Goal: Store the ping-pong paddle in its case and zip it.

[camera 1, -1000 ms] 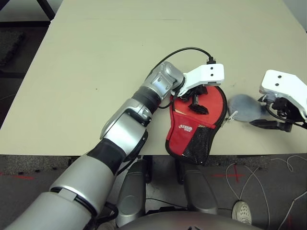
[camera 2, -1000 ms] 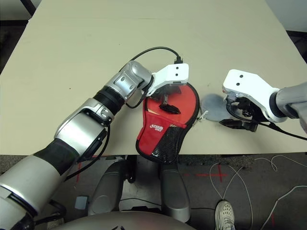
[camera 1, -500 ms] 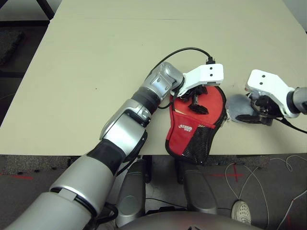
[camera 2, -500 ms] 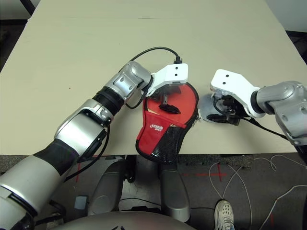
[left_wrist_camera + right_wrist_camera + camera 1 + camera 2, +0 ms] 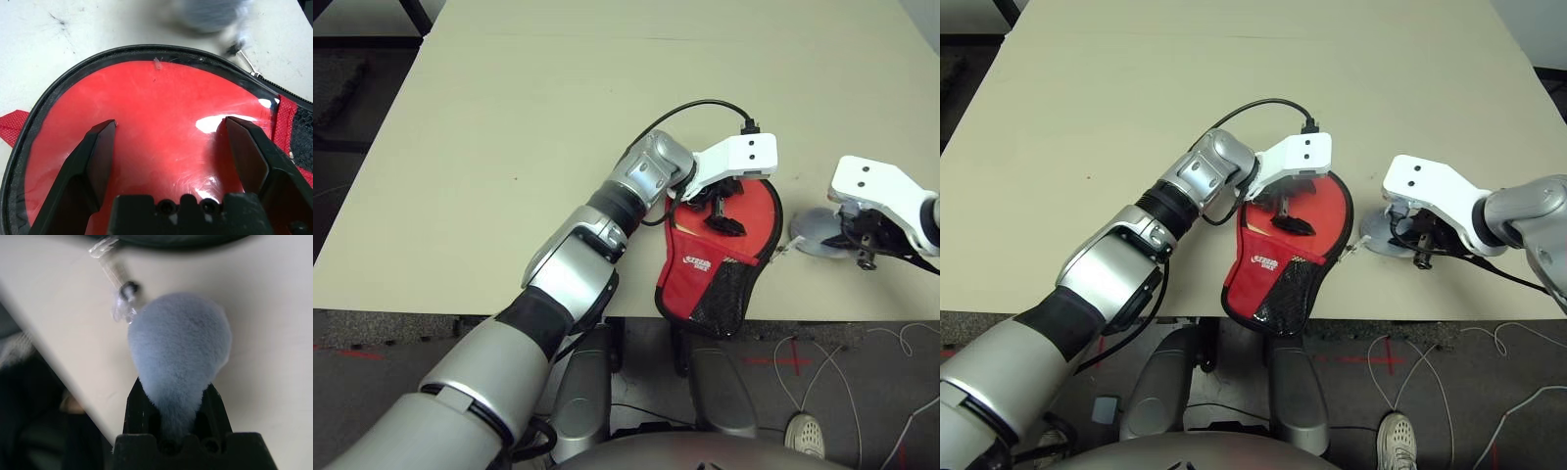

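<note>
Next, I release the grey lump, now hanging from the zipper end, from my right gripper to hang off the table's front edge (image 5: 751,333) beside the black mesh pocket.
The red fabric case (image 5: 705,282), with its black mesh pocket and white logo patch, lies at the table's near edge and partly overhangs it. The ping-pong paddle's glossy red face (image 5: 161,117) lies inside it, ringed by the black zipper edge. My left gripper (image 5: 722,208) hovers open just over that face, one finger (image 5: 95,156) on each side. To the right, a fluffy grey lump (image 5: 181,342) hangs on a clear cord (image 5: 119,276) from the zipper end. My right gripper (image 5: 860,247) is shut on the lump's narrow end.
The beige table (image 5: 558,117) stretches wide behind and to the left. Its front edge (image 5: 460,313) runs close under the case. A black cable (image 5: 690,106) loops over my left wrist. On the floor below are cables and a person's shoe (image 5: 1396,431).
My right gripper moved left to the grey lump and closed on it. The left gripper stayed open over the paddle. The camera shifted slightly.
</note>
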`<state>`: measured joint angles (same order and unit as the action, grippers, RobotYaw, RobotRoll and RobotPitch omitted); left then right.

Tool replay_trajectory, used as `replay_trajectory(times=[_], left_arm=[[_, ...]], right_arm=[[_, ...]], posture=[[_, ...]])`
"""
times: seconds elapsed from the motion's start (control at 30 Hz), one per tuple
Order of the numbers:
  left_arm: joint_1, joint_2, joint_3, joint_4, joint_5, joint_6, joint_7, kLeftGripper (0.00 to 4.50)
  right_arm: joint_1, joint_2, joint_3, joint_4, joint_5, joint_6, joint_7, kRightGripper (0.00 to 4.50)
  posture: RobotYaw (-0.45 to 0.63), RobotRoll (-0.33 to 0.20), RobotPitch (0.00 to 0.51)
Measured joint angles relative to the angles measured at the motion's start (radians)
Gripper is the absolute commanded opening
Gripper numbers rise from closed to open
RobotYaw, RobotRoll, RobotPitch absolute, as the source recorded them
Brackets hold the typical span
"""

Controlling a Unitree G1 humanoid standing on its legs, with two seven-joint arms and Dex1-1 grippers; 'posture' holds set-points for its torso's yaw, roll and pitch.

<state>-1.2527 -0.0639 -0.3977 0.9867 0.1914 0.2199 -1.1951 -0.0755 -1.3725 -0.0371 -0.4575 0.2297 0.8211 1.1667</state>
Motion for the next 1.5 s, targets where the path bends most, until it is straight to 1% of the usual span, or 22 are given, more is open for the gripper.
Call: replay_trajectory(times=[0.17,0.23,0.37,0.47,0.7,0.83,1.03,1.1,1.17,1.2,1.43,1.5], left_arm=[[-0.002,-0.004,0.002,0.002,0.000,0.000,0.007,4.50],[-0.003,-0.007,0.003,0.005,0.000,-0.001,0.011,4.50],[-0.004,-0.020,0.004,0.009,0.000,-0.006,0.021,4.50],[-0.005,-0.023,0.004,0.011,0.000,-0.008,0.022,4.50],[-0.008,-0.030,0.003,0.018,0.000,-0.014,0.022,4.50],[-0.008,-0.032,0.003,0.020,0.000,-0.016,0.024,4.50],[-0.008,-0.042,-0.003,0.020,0.000,-0.017,0.024,4.50],[-0.010,-0.046,-0.004,0.020,0.000,-0.020,0.024,4.50],[-0.017,-0.047,-0.002,0.019,-0.001,-0.024,0.024,4.50],[-0.019,-0.045,-0.002,0.019,-0.001,-0.024,0.025,4.50],[-0.022,-0.043,-0.002,0.024,-0.001,-0.024,0.050,4.50],[-0.023,-0.043,-0.002,0.026,-0.001,-0.025,0.051,4.50]], right_arm=[[0.209,-0.028,-0.135,-0.193,0.054,0.075,0.019,0.28],[0.256,-0.028,-0.167,-0.251,0.075,0.102,0.020,0.27],[0.303,-0.020,-0.193,-0.311,0.091,0.119,0.009,0.27],[0.326,-0.005,-0.185,-0.332,0.091,0.119,-0.020,0.27],[0.407,-0.005,-0.183,-0.369,0.063,0.069,-0.056,0.27],[0.432,-0.006,-0.159,-0.388,0.032,0.026,-0.077,0.26],[0.539,-0.027,-0.105,-0.455,-0.059,-0.057,-0.124,0.25],[0.582,-0.025,-0.060,-0.492,-0.068,-0.075,-0.132,0.25],[0.651,-0.015,0.053,-0.531,-0.051,-0.092,-0.125,0.24],[0.651,-0.011,0.070,-0.538,-0.051,-0.096,-0.125,0.24],[0.630,-0.018,0.069,-0.516,-0.055,-0.095,-0.129,0.24],[0.610,-0.004,0.067,-0.509,-0.044,-0.082,-0.129,0.99]], posture=[[-0.18,0.000,0.346],[-0.18,0.000,0.347],[-0.19,0.000,0.351],[-0.19,0.000,0.352],[-0.19,0.000,0.354],[-0.19,0.000,0.356],[-0.18,0.000,0.359],[-0.18,0.000,0.357],[-0.18,0.000,0.356],[-0.19,0.000,0.356],[-0.19,0.000,0.348],[-0.19,0.000,0.346]])
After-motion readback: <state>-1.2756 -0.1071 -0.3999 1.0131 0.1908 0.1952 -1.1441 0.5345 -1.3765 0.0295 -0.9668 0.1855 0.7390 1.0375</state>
